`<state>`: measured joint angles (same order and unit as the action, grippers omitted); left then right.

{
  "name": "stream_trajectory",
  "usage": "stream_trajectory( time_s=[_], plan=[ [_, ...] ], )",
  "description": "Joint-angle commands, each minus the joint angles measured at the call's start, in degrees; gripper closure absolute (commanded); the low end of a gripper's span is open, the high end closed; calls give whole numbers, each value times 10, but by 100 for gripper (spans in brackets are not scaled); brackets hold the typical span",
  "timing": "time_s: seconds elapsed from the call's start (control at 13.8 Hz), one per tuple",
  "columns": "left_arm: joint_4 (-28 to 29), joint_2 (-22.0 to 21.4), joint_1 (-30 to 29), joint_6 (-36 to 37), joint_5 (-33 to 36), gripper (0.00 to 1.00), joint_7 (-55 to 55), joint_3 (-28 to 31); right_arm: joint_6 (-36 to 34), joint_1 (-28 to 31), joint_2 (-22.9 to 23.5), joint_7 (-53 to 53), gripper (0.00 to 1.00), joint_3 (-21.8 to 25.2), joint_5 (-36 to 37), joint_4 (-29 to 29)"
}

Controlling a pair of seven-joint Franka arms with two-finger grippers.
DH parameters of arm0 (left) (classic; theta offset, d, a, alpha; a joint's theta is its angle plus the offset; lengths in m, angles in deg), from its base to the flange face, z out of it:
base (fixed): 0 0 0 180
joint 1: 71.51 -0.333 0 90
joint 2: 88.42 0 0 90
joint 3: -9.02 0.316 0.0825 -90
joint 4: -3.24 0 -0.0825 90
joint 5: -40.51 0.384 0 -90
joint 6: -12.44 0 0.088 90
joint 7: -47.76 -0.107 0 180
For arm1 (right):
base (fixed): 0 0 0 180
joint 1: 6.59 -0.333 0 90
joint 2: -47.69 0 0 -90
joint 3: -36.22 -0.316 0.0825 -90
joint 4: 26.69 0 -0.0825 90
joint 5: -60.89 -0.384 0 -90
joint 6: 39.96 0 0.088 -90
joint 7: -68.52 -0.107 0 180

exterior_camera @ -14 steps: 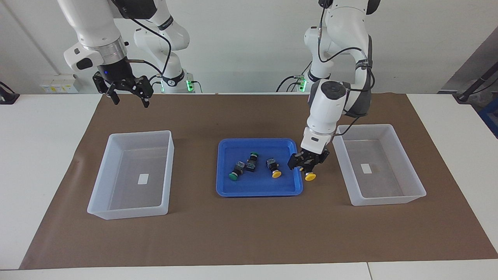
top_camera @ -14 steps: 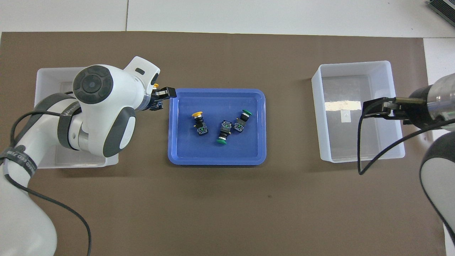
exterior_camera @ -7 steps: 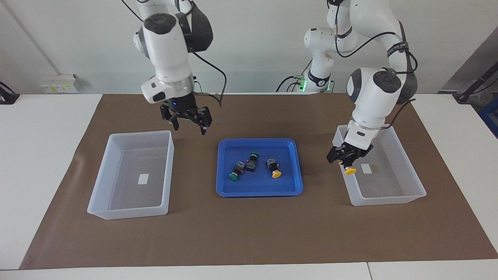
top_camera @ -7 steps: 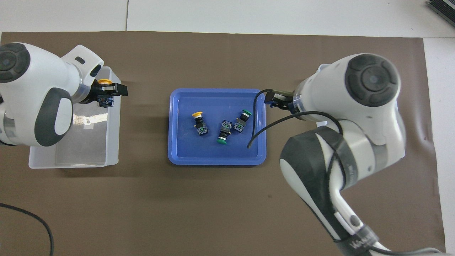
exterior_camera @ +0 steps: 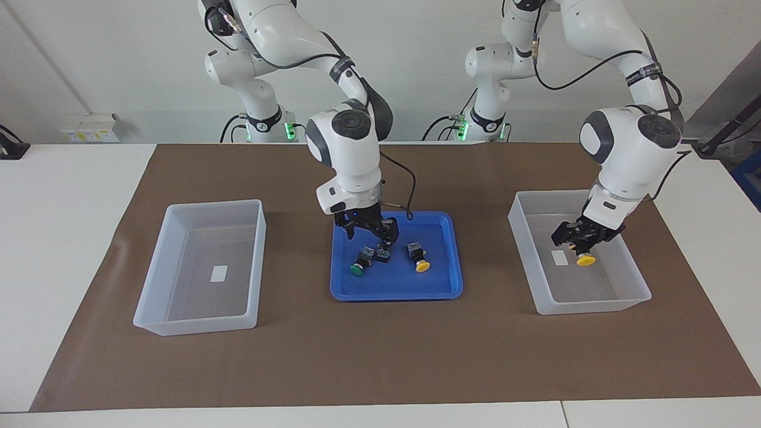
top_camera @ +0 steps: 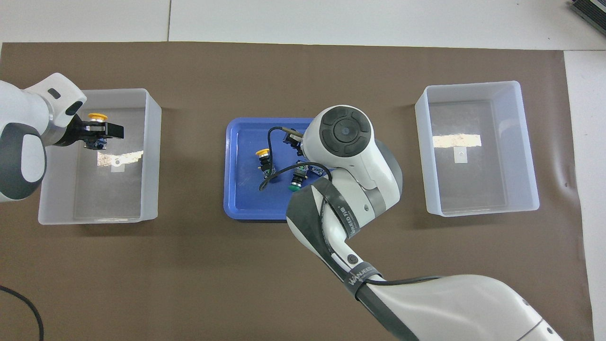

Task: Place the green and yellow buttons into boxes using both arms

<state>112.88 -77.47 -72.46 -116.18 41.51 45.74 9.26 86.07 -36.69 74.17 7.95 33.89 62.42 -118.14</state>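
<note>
The robot's right gripper should next close on the body of the green button (top_camera: pixel 299 173) nearest the yellow button in the blue tray.
My left gripper (exterior_camera: pixel 578 244) is shut on a yellow button (exterior_camera: pixel 586 260), holding it above the box (exterior_camera: pixel 594 307) at the left arm's end; from overhead that button (top_camera: pixel 98 116) shows over the box (top_camera: pixel 150 156). My right gripper (exterior_camera: pixel 369 233) hangs open just above the blue tray (exterior_camera: pixel 395 293). Under it lies one green button's body (exterior_camera: pixel 382 255), its cap hidden. Another green button (exterior_camera: pixel 357 269) and a yellow button (exterior_camera: pixel 422 266) also lie in the tray. The box (exterior_camera: pixel 196 324) at the right arm's end holds only its label.
A brown mat (exterior_camera: pixel 380 356) covers the table under both boxes and the tray. In the overhead view the right arm (top_camera: pixel 345 156) covers much of the tray (top_camera: pixel 236 199). Bare mat lies between the tray and each box.
The left gripper carried the yellow button from beside the tray to above the box at its end. The right gripper swung from beside its own box down over the tray.
</note>
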Motion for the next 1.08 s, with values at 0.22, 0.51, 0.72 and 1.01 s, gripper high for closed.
stream_trajectory(
  time_s=[0.22,0.51,0.72,1.01],
  plan=[
    [81,-25,-18,-83,-4,12,-21,-4,18,-19,46,-44,0,1,14,20],
    [72,-23,-19,-78,-4,0,-28,-4,17,-29,41,-51,0,1,13,-32],
    [22,-8,-9,-47,-4,0,-23,-4,19,-30,33,-52,0,-1,13,-51],
    [-12,-8,16,-11,-4,0,30,-10,18,-30,35,-55,100,-1,9,-44]
  ],
)
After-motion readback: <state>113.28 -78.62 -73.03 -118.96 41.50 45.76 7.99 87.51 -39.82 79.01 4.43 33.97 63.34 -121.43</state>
